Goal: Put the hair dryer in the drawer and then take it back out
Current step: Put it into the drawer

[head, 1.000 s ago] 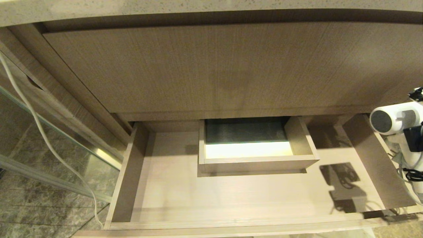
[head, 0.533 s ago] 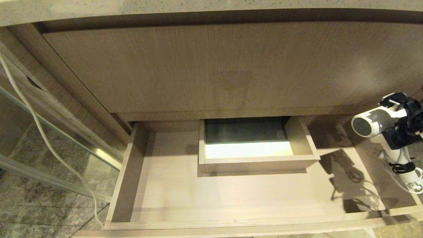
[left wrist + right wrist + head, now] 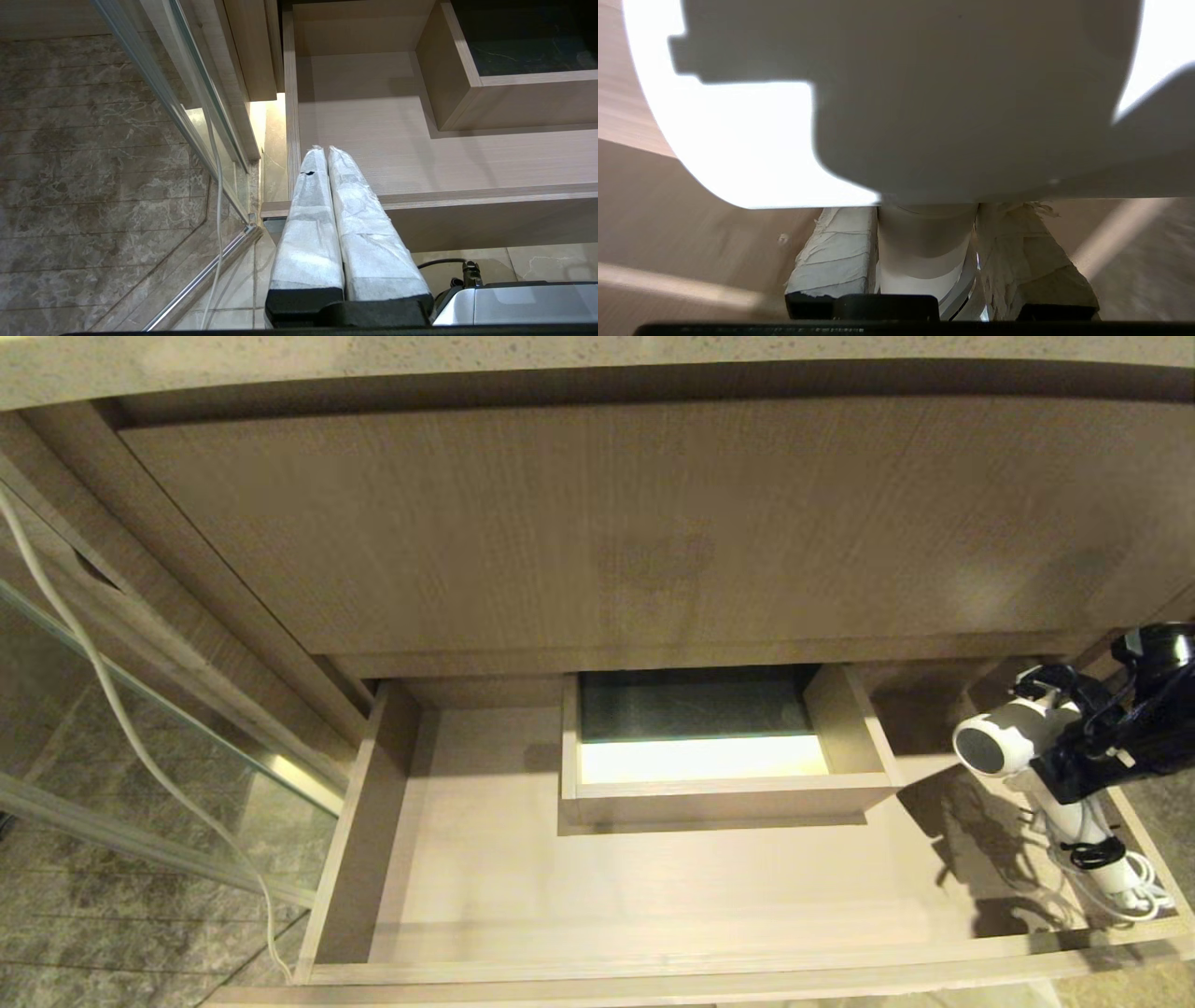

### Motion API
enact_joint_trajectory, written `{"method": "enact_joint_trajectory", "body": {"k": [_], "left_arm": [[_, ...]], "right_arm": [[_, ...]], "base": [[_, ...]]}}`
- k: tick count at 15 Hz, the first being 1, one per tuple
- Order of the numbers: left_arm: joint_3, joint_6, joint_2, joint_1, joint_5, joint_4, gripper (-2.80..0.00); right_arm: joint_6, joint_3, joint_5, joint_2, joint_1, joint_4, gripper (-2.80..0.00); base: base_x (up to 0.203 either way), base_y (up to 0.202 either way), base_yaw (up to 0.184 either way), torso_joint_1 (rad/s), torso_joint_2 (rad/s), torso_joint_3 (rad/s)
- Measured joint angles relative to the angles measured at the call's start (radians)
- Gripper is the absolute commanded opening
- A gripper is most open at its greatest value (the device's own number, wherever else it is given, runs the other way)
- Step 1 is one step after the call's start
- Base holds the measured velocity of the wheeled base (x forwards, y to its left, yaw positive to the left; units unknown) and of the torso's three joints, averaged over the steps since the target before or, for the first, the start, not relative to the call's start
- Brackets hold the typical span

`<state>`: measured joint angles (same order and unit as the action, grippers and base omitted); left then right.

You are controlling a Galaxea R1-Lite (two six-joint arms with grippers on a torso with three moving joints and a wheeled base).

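Observation:
Next, my right gripper lets go of the hair dryer on the drawer's bottom just beside the boxed cut-out [image 3: 981, 806].
The drawer [image 3: 644, 889] stands pulled out, wide and shallow, with a boxed cut-out [image 3: 728, 795] at its middle. At its right end hangs the white hair dryer [image 3: 1013, 733], grey round end facing left, handle slanting down toward the front corner, and the bundled cord [image 3: 1125, 894] low over the drawer floor. My right gripper [image 3: 1074, 767] is shut on the handle just below the barrel. The right wrist view shows both wrapped fingers [image 3: 840, 252] pressed against the handle [image 3: 924, 247], with the barrel [image 3: 924, 93] filling the view above. My left gripper [image 3: 325, 150] is shut and empty by the drawer's left front corner [image 3: 280, 207].
A taller wood-grain panel [image 3: 653, 523] rises behind the drawer under a stone counter edge [image 3: 560, 355]. At the left, a white cable [image 3: 121, 709] trails down past a glass panel with a metal rail [image 3: 289, 775] onto the tiled floor [image 3: 93, 933].
My right gripper has carried the hair dryer leftward and down from the picture's right edge into the drawer's right end. The dryer's shadow has moved right. The left arm has not moved.

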<state>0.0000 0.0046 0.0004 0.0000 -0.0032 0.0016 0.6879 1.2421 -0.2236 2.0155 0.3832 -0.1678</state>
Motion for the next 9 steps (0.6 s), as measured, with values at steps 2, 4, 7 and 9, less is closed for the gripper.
{"method": "enact_joint_trajectory", "body": {"k": [2,4,7,9], "left_arm": [[0.0,0.0,0.0,0.0,0.0,0.0,-2.8],[0.0,0.0,0.0,0.0,0.0,0.0,-2.8],[0.0,0.0,0.0,0.0,0.0,0.0,-2.8],[0.0,0.0,0.0,0.0,0.0,0.0,-2.8]], "right_arm": [[-0.001,0.024,-0.002,0.071,0.0,0.041,-2.8],[-0.001,0.053,-0.005,0.15,-0.003,0.103,-2.8],[0.0,0.1,-0.007,0.28,-0.013,0.208,-2.8],[0.01,0.136,-0.009,0.362,-0.023,0.278,-2.8]], "base": [[0.0,0.0,0.0,0.0,0.0,0.0],[0.0,0.0,0.0,0.0,0.0,0.0],[0.0,0.0,0.0,0.0,0.0,0.0],[0.0,0.0,0.0,0.0,0.0,0.0]]}}
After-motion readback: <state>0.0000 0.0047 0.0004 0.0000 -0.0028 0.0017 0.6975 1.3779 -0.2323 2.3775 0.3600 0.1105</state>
